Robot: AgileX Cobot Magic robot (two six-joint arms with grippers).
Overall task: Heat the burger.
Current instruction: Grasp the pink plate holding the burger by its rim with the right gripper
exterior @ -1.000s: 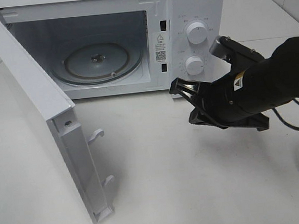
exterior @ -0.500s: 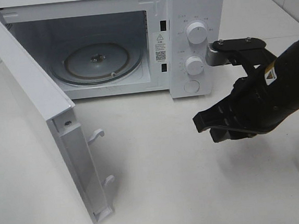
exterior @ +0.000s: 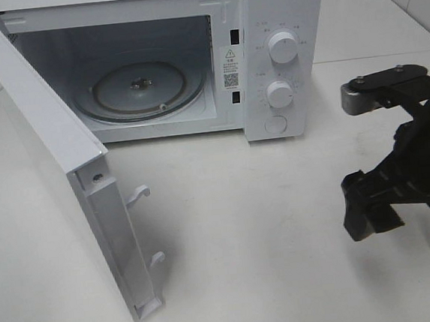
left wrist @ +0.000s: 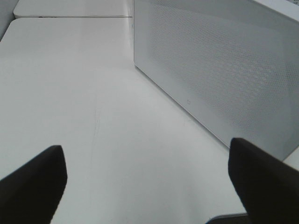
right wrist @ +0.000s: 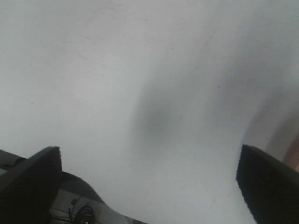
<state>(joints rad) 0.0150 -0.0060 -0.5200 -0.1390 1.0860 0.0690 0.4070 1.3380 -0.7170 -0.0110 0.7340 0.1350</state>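
Observation:
I should next move my right gripper to the pink plate's rim [right wrist: 288, 156] on the side toward the open microwave door and close it there, because the plate carries the burger.
The burger is out of view in every frame. The white microwave [exterior: 278, 20] stands at the back with its door [exterior: 57, 167] swung wide open to the left, and its glass turntable [exterior: 139, 88] is bare. My right gripper [exterior: 358, 209] hangs low over the table at the right, pointing down. Its jaws are open with nothing between them, which the right wrist view [right wrist: 148, 154] confirms over bare white surface. My left gripper [left wrist: 145, 149] is open and empty, facing the outer side of the microwave door [left wrist: 224, 70]. It does not show in the exterior view.
The open door juts out toward the table's front left, with two latch hooks [exterior: 139, 194] on its edge. Two control knobs [exterior: 283, 46] sit on the microwave's right panel. A faint pinkish blur [right wrist: 294, 156] touches the edge of the right wrist view.
My right gripper has drawn away from the microwave's front, moving right and nearer, and turned to point down. Its jaws have stayed open. The left gripper has not moved.

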